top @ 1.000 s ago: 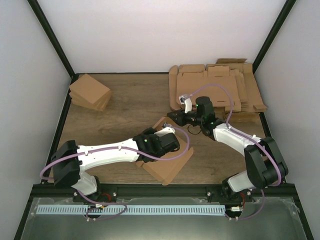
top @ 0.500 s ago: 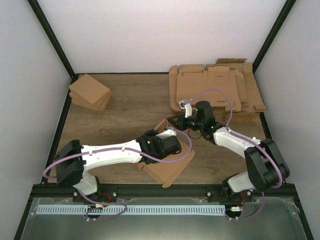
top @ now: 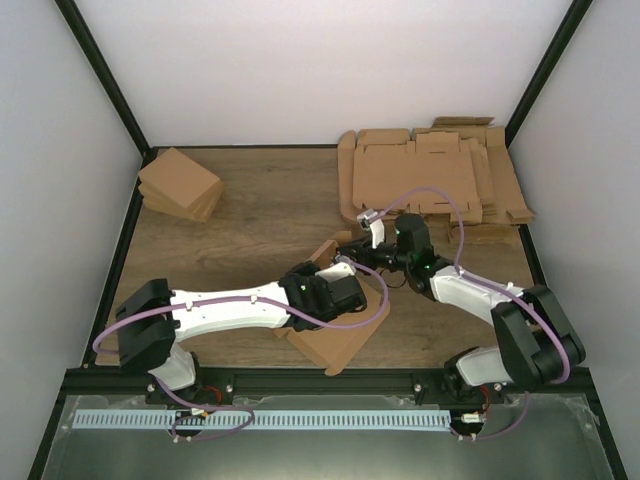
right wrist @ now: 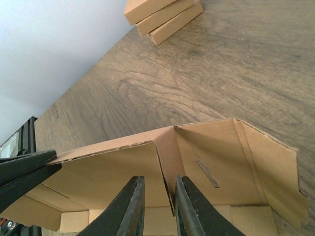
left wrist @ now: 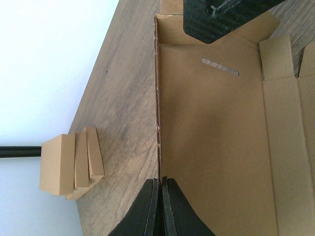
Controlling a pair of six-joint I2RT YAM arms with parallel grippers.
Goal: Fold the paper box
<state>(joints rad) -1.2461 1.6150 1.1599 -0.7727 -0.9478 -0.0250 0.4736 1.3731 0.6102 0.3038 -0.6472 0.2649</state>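
Note:
The left gripper reaches across the box's bottom to the raised side's edge and crowds the right gripper, so it should move back and grab the side from outside [top: 324,252].
The paper box [top: 335,335] is a brown cardboard piece lying part-folded at the table's near middle, one long wall raised. My left gripper [top: 335,283] is shut on the top edge of that wall; the left wrist view shows its fingertips [left wrist: 160,181] pinched on the wall edge, with the box floor [left wrist: 216,137] to the right. My right gripper [top: 352,252] reaches in from the right at the box's far corner. In the right wrist view its fingers [right wrist: 160,179] stand a little apart, astride the corner flap [right wrist: 167,147], whose edge lies against the right finger.
A pile of small folded brown boxes [top: 180,185] sits at the far left; it also shows in the left wrist view [left wrist: 74,162] and the right wrist view [right wrist: 162,14]. A thick pile of flat tabbed sheets [top: 430,175] lies at the far right. Black frame posts stand at the table's corners.
My right gripper has moved nearer and down onto the box's far corner. My left arm has shifted slightly right, still holding the wall.

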